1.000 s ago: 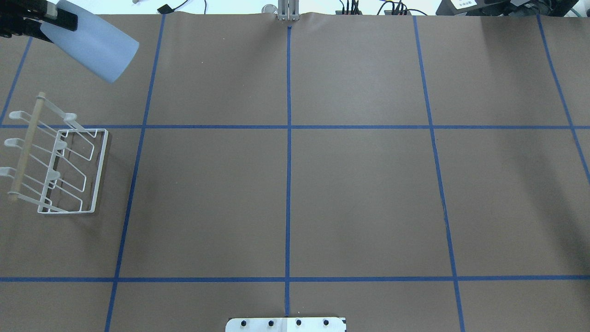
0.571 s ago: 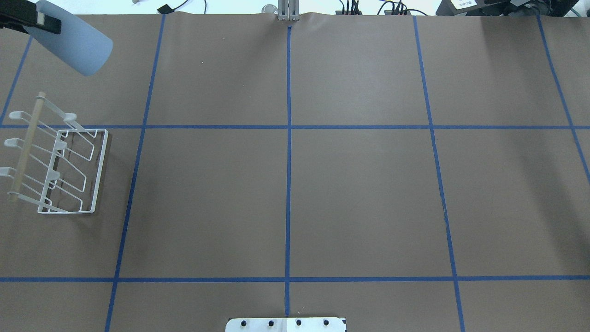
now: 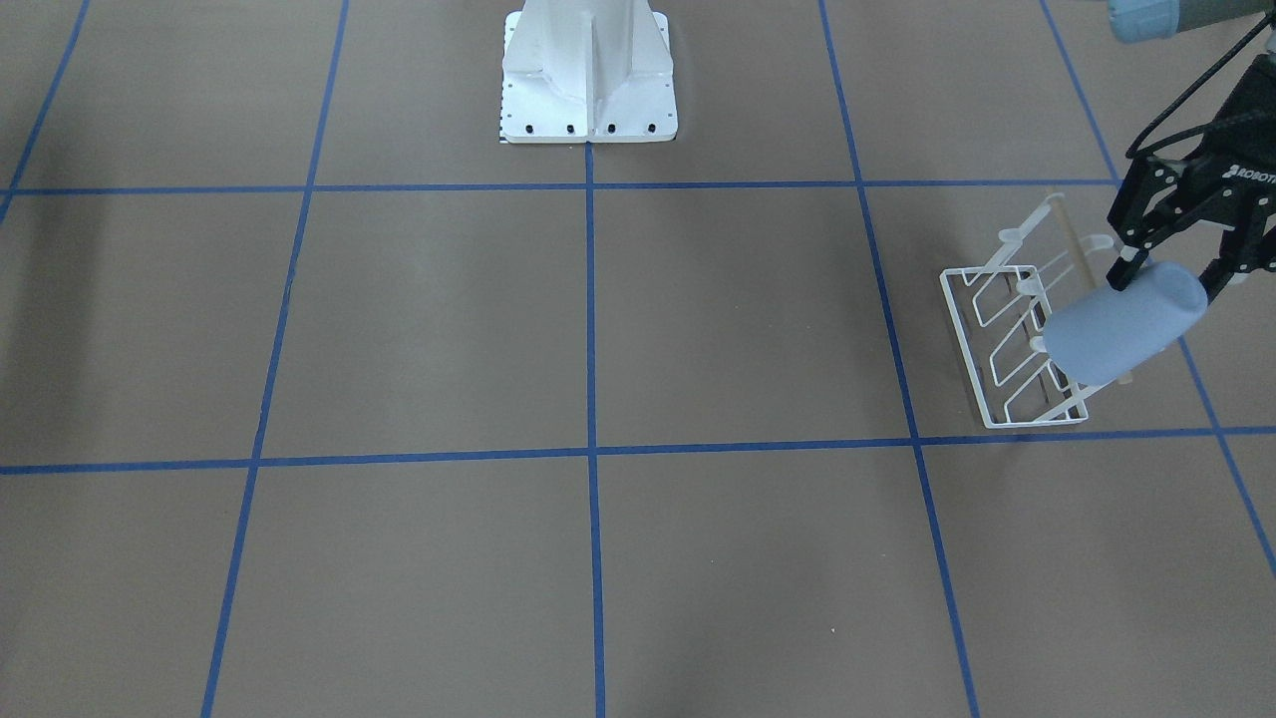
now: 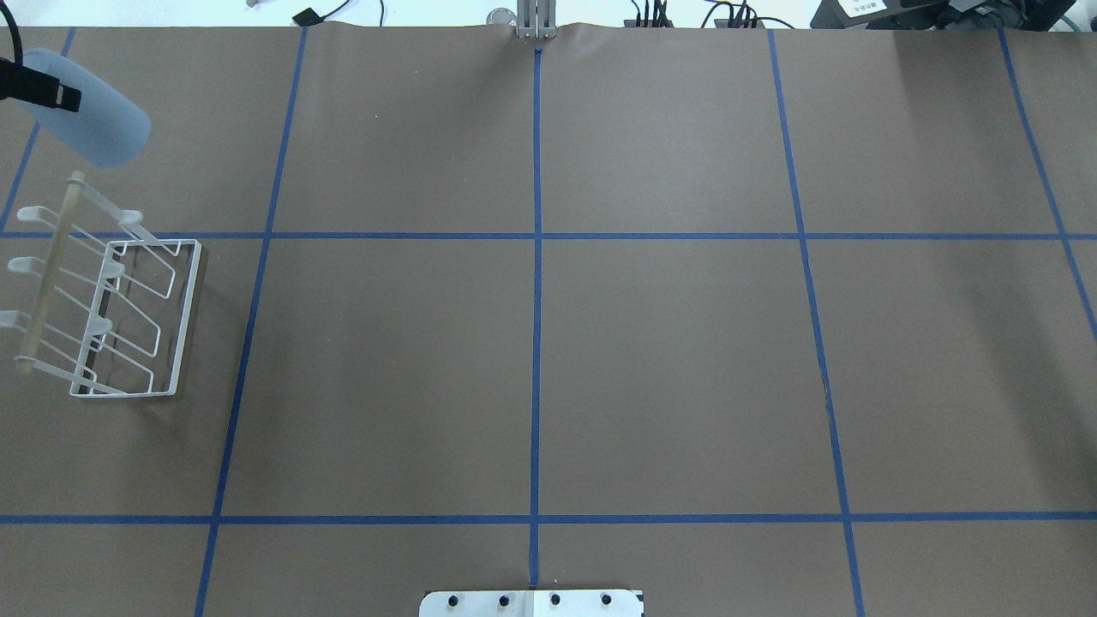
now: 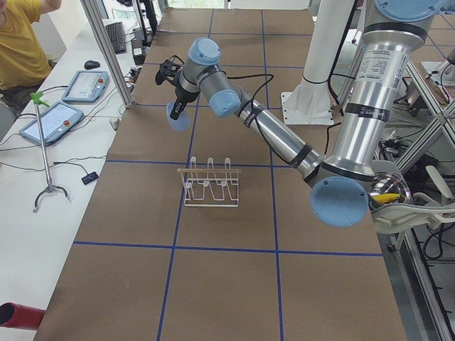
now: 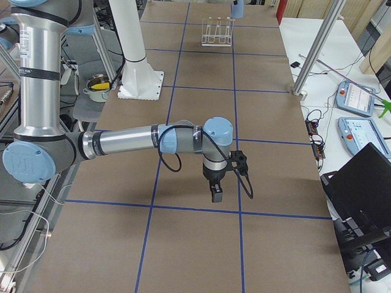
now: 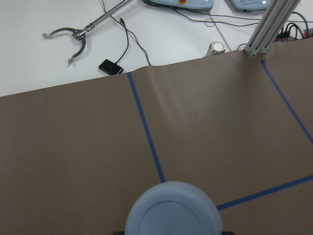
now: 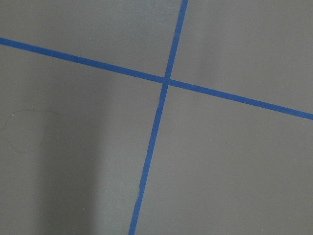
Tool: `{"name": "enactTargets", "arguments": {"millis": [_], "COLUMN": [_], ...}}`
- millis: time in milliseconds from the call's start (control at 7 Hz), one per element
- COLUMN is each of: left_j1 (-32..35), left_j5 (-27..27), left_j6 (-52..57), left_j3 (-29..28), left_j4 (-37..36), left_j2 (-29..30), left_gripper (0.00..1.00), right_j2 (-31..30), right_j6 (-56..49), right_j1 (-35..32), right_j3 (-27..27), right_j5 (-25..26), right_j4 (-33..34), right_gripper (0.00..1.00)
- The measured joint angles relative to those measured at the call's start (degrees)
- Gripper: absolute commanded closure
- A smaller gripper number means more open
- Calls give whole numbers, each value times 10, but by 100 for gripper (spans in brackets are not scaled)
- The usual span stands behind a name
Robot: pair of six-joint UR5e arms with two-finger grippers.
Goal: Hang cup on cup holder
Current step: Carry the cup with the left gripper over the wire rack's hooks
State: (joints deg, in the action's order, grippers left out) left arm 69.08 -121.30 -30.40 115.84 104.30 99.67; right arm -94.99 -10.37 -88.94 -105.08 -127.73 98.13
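My left gripper is going to let go of the pale blue cup on the white cup holder's pegs (image 3: 1036, 331) facing the middle of the table.
My left gripper (image 3: 1171, 282) is shut on the pale blue cup (image 3: 1124, 321) and holds it tilted in the air, closed base facing the wrist. In the overhead view the cup (image 4: 90, 120) and the gripper (image 4: 50, 92) hang just beyond the far end of the white wire cup holder (image 4: 120, 308). The holder (image 3: 1012, 344) stands on the table with its wooden rod and empty prongs. The left wrist view shows the cup's base (image 7: 171, 210). My right gripper (image 6: 217, 194) shows only in the exterior right view, high above the table; I cannot tell whether it is open or shut.
The robot's white base (image 3: 588, 80) stands at the table's near middle edge. Blue tape lines (image 4: 536, 283) divide the brown table. Beyond the far edge lie cables, a grabber tool (image 7: 73, 36), tablets (image 5: 78, 85) and a person in yellow (image 5: 18, 50).
My left gripper has carried the cup leftward and nearer to the far end of the cup holder. The holder has not moved.
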Motion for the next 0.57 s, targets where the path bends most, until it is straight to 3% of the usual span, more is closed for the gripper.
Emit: {"name": "enactTargets", "arguments": {"millis": [571], "left_j1": [-48], "left_j5": [16], "left_j6": [6], "left_j3": [1], "left_j4": [-43], "left_j2": [-15], "left_gripper": [100], "right_j2": [-4], "right_j6": [1], "right_j1": [0], "right_j3": [0], "right_j5": [-2], "right_j4": [0], "right_gripper": [0]}}
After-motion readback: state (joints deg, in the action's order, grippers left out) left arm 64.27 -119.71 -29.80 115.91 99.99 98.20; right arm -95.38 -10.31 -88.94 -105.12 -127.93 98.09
